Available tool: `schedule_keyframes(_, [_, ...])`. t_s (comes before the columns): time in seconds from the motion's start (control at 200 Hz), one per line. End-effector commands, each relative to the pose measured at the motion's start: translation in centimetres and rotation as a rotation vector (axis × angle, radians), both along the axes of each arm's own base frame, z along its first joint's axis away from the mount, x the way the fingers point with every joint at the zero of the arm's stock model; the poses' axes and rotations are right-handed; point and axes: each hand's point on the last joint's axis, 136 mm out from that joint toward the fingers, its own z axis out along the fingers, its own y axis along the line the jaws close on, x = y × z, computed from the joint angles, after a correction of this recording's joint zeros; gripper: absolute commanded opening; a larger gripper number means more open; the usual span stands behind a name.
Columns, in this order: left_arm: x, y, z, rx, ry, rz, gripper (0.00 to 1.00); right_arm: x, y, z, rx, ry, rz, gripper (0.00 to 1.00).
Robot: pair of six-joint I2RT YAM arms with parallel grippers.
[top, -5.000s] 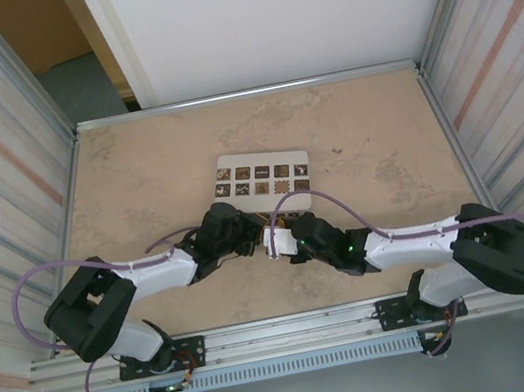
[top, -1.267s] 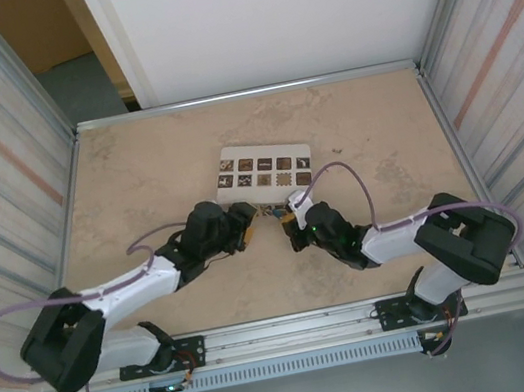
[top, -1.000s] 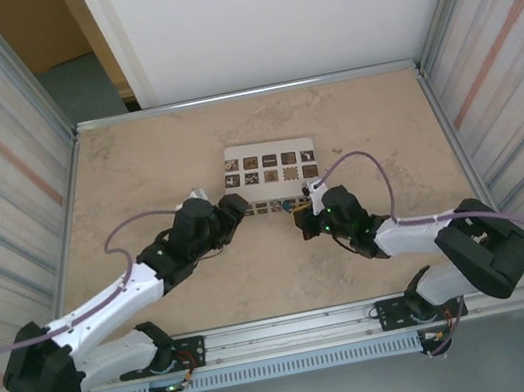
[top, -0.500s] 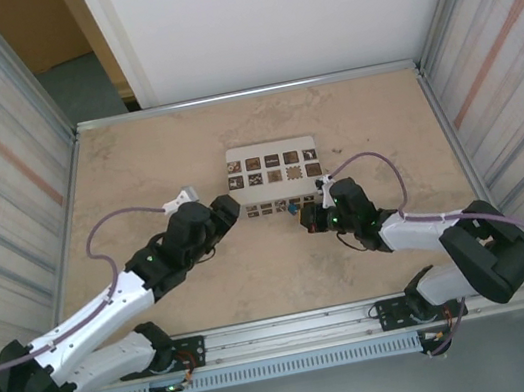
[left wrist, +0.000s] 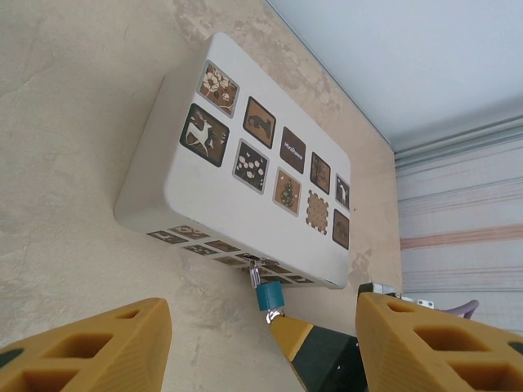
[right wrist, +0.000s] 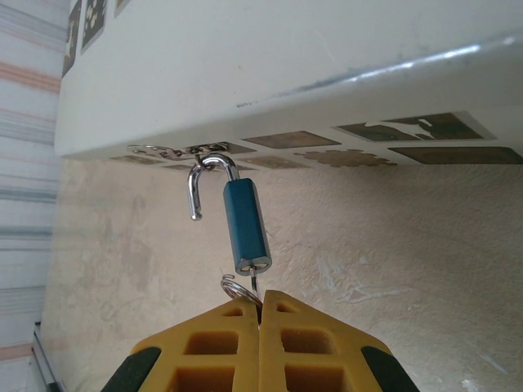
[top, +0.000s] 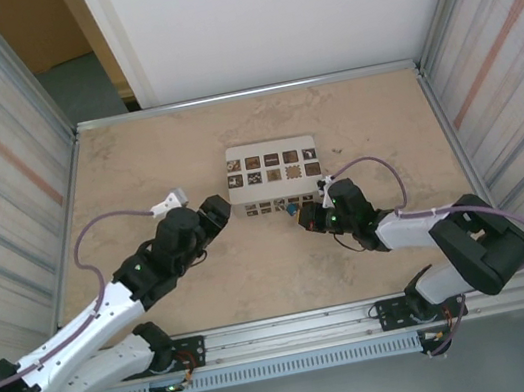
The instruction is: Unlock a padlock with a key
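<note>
The robot's right gripper holds only the key while the open shackle hooks in the ring, so it should let go of the key, turn the box and take the padlock [right wrist: 247, 226].
The tiny blue padlock [right wrist: 247, 224] hangs at the white box's near side [right wrist: 270, 73], its silvery shackle [right wrist: 203, 184] hooked in a ring there. One shackle end is swung free of the body. A key [right wrist: 255, 286] with a wire ring [right wrist: 234, 288] sticks in the padlock's bottom. My right gripper [right wrist: 260, 306] is shut on the key. In the top view the padlock [top: 291, 209] sits just ahead of the right gripper [top: 307, 216]. My left gripper [top: 217, 210] stands open left of the box, nothing between its fingers [left wrist: 90, 347]. From there the padlock [left wrist: 268, 296] hangs ahead.
The white box [top: 273, 174] with dark square tiles lies mid-table, flat on the tabletop. Purple cables [top: 109, 223] loop off both arms. Metal rails [top: 244, 93] and ribbed walls bound the sandy tabletop [top: 381, 124], with bare surface to the far left and far right.
My left gripper has drawn back left and away from the padlock, now open. The box has shifted a little away and right. The right gripper followed it, still holding the key.
</note>
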Motion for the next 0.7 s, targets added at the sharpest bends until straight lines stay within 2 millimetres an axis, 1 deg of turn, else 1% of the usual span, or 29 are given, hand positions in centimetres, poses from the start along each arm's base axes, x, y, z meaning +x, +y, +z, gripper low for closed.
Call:
schedule_keyframes(0.0, [-0.2, 1.1, -0.6, 0.05, -0.005, 0.025, 0.61, 0.0, -0.6, -1.0, -0.002, 0.042, -0.047, 0.0])
schedule_keyframes(0.065, [-0.3, 1.3, -0.7, 0.056, -0.003, 0.029, 0.61, 0.1, -0.6, -1.1, -0.004, 0.045, -0.049, 0.0])
schedule_keyframes(0.135, [-0.4, 1.6, -1.0, 0.072, 0.003, 0.037, 0.62, 0.1, -0.8, -1.2, -0.013, 0.048, -0.057, 0.03])
schedule_keyframes(0.215, [-0.4, 2.2, -1.3, 0.103, 0.006, 0.049, 0.65, 0.1, -1.1, -1.1, -0.022, 0.044, -0.068, 0.08])
schedule_keyframes(0.356, [-0.4, 3.6, -1.8, 0.158, 0.01, 0.038, 0.68, -0.1, -1.8, -0.7, -0.061, 0.026, -0.074, 0.22])
schedule_keyframes(0.461, [-0.4, 4.6, -1.7, 0.186, 0.01, 0.016, 0.71, -0.3, -2.3, -0.1, -0.101, 0.002, -0.063, 0.29])
schedule_keyframes(0.576, [-0.4, 5.3, -1.6, 0.203, 0.003, -0.013, 0.75, -0.5, -2.7, 0.9, -0.132, -0.035, -0.041, 0.36])
schedule_keyframes(0.696, [0.0, 5.3, -1.7, 0.205, 0.0, -0.067, 0.83, -0.3, -2.8, 2.2, -0.117, -0.068, -0.016, 0.44])
